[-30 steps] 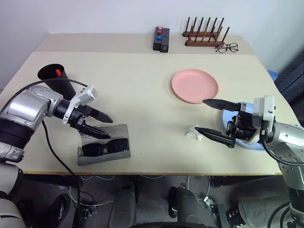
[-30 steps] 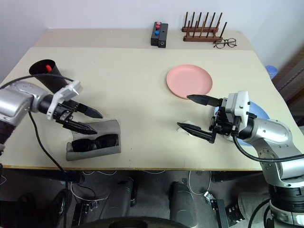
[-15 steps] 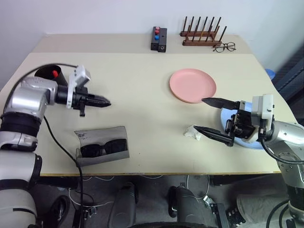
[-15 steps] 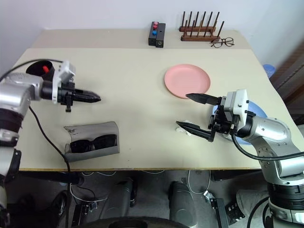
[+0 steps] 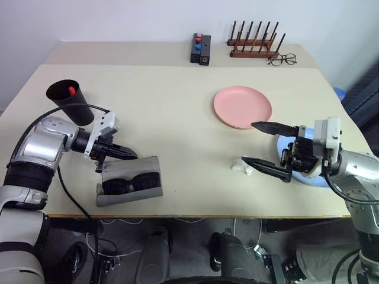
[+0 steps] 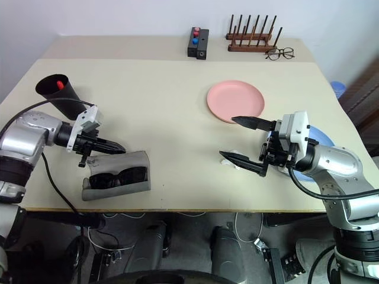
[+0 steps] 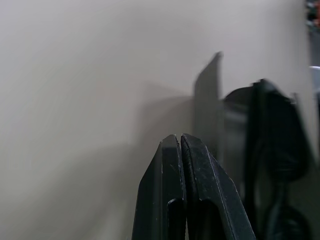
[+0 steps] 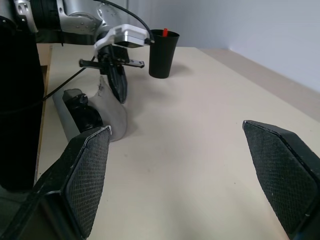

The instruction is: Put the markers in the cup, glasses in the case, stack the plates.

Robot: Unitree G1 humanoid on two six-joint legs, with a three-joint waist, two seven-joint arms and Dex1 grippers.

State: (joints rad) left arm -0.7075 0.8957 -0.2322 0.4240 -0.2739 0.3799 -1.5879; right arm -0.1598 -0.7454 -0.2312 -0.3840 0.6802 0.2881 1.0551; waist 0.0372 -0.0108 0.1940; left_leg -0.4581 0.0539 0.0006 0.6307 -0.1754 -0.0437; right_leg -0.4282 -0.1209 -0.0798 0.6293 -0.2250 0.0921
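Observation:
My right gripper is going to close on the near rim [image 5: 304, 181] of the light blue plate, because that plate goes onto the pink plate.
The black cup [image 5: 70, 102] stands at the table's left with a red-capped marker [image 5: 71, 90] sticking out of it. In front of it lies the grey case [image 5: 131, 190], its flap [image 7: 207, 100] raised, with the black glasses [image 5: 131, 181] inside. My left gripper [image 5: 134, 157] is shut on nothing, its tip at the flap's back edge. The pink plate [image 5: 243, 106] lies right of centre. My right gripper [image 5: 249, 142] hovers open in front of it, partly over the light blue plate [image 6: 323, 139].
A small white crumpled scrap [image 5: 241, 166] lies under the right gripper's lower finger. Along the back edge stand a black box with red and blue buttons [image 5: 201, 48], a wooden peg rack [image 5: 254, 46] and wire spectacles [image 5: 283, 59].
My left gripper shut, rose away from the case toward the cup, then came back down to the flap's edge. The right arm has not moved.

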